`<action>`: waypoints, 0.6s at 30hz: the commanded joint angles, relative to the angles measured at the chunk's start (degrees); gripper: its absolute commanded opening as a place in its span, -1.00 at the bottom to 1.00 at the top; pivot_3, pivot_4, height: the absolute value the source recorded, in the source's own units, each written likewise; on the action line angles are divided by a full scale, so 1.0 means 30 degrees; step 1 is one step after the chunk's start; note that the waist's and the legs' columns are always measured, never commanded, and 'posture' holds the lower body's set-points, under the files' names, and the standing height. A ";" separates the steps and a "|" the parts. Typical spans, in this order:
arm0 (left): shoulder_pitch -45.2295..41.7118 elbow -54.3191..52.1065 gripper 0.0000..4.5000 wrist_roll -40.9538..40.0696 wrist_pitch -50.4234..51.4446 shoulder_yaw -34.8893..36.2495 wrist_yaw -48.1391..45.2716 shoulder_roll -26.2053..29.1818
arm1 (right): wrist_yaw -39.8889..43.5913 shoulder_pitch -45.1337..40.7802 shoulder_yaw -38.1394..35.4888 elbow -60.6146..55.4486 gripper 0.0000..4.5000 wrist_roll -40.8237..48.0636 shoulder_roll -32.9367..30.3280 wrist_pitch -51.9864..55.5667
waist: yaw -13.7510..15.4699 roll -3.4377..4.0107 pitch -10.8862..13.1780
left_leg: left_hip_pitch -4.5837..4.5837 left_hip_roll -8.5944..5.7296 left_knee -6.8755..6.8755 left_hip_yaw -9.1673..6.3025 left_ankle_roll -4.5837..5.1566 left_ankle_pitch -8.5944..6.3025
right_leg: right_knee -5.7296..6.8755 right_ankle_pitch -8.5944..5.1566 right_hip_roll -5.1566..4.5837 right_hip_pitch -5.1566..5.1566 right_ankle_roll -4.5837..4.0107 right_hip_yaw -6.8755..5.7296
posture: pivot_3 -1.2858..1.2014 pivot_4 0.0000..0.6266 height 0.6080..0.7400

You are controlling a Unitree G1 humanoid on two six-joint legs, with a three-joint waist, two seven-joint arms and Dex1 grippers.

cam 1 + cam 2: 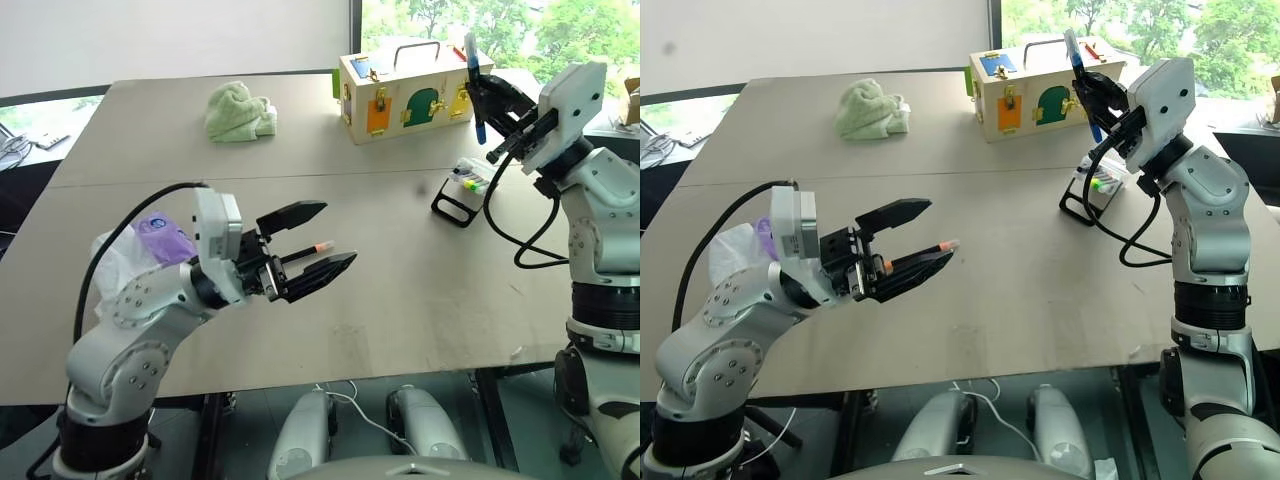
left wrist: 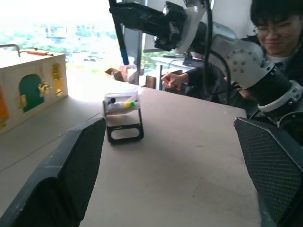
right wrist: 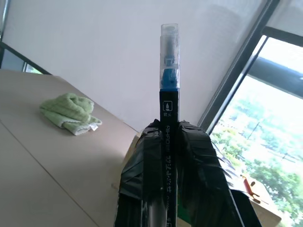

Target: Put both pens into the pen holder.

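Next, I release the blue-capped pen, now upright above the pen holder, from my right gripper inside the clear pen holder [image 1: 470,174], next to the yellow and green markers.
My left gripper [image 1: 340,232] hovers open above the near left part of the table with nothing between its fingers. Below those fingers the black pen with orange ends [image 1: 308,250] lies flat on the table. At the far right my right gripper [image 1: 484,98] is raised and shut on the blue-capped pen [image 3: 169,80]. That pen stands nearly upright, cap up, its lower tip above the pen holder [image 1: 462,190]. The holder is a small black-framed clear box [image 2: 124,116] with yellow and green markers inside. The left wrist view shows the holder ahead of the open fingers.
A wooden latch box with a handle [image 1: 410,95] stands at the back, just behind the pen holder. A green cloth [image 1: 240,110] lies at the back left. A plastic bag with something purple [image 1: 160,240] sits at the left edge. A person [image 2: 277,33] sits beyond the table's right side.
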 commanded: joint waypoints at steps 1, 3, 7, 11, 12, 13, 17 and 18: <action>-0.0696 0.0625 1.00 0.0143 -0.0290 -0.0360 -0.0621 -0.0054 | 0.0417 -0.0289 0.0789 0.1761 -0.98 -0.0793 -0.0058 -0.3886 | -0.0122 0.0004 0.0003 | 0.0001 0.0003 0.0000 -0.0001 0.0000 0.0000 | 0.0006 -0.0001 0.0005 -0.0001 -0.0002 0.0002 | 0.03 -0.52 1.00; -0.0812 0.0792 1.00 0.0204 -0.0487 -0.0412 -0.0819 -0.0146 | 0.0605 -0.0285 0.1051 0.2788 -0.98 -0.0873 -0.0035 -0.4985 | -0.0146 0.0008 0.0005 | 0.0001 0.0007 0.0001 0.0004 0.0000 0.0000 | 0.0010 0.0000 0.0006 -0.0005 -0.0002 0.0012 | 0.03 -0.52 1.00; -0.0793 0.0901 1.00 0.0108 -0.0448 -0.0424 -0.0807 -0.0322 | 0.1181 -0.0319 0.1552 0.5202 -0.98 -0.1173 -0.0305 -0.7392 | -0.0087 0.0007 0.0005 | -0.0017 -0.0002 0.0019 0.0006 0.0000 0.0000 | 0.0000 0.0001 -0.0011 -0.0004 0.0001 0.0015 | 0.03 -0.52 1.00; -0.0616 0.0676 1.00 0.0154 -0.0400 -0.0536 -0.0594 -0.0528 | 0.1523 -0.0645 0.1970 0.7355 -0.98 -0.1532 -0.0558 -0.9180 | -0.0054 0.0008 0.0006 | -0.0024 -0.0004 0.0021 0.0001 -0.0001 0.0000 | -0.0009 0.0001 -0.0021 -0.0003 0.0001 0.0014 | 0.03 -0.52 1.00; -0.0587 0.0635 1.00 0.0165 -0.0390 -0.0549 -0.0562 -0.0575 | 0.1563 -0.0712 0.2041 0.7747 -0.98 -0.1605 -0.0594 -0.9501 | -0.0048 0.0008 0.0006 | -0.0025 -0.0004 0.0021 -0.0001 -0.0002 0.0001 | -0.0008 0.0001 -0.0022 -0.0003 0.0001 0.0015 | 0.03 -0.52 1.00; -0.0532 0.0588 1.00 0.0205 -0.0409 -0.0575 -0.0534 -0.0617 | 0.1600 -0.0772 0.2183 0.8237 -0.98 -0.1841 -0.0704 -1.0005 | -0.0044 0.0009 0.0007 | -0.0024 -0.0005 0.0021 -0.0003 -0.0002 0.0001 | -0.0007 0.0001 -0.0022 -0.0003 0.0000 0.0016 | 0.03 -0.52 1.00; -0.0302 0.0425 1.00 0.0297 -0.0484 -0.0566 -0.0396 -0.0710 | 0.1243 -0.1178 0.2628 1.0166 -0.98 -0.2772 -0.1009 -1.1705 | -0.0081 0.0011 0.0008 | -0.0021 -0.0003 0.0021 -0.0003 -0.0003 0.0001 | -0.0007 0.0001 -0.0021 -0.0003 -0.0001 0.0028 | 0.03 -0.52 1.00; -0.0271 0.0392 1.00 0.0329 -0.0504 -0.0577 -0.0362 -0.0738 | 0.1015 -0.1336 0.2676 1.0651 -0.98 -0.2983 -0.1029 -1.2002 | -0.0086 0.0011 0.0008 | -0.0020 -0.0003 0.0020 0.0001 -0.0005 0.0002 | -0.0007 0.0001 -0.0021 -0.0004 -0.0001 0.0032 | 0.03 -0.52 1.00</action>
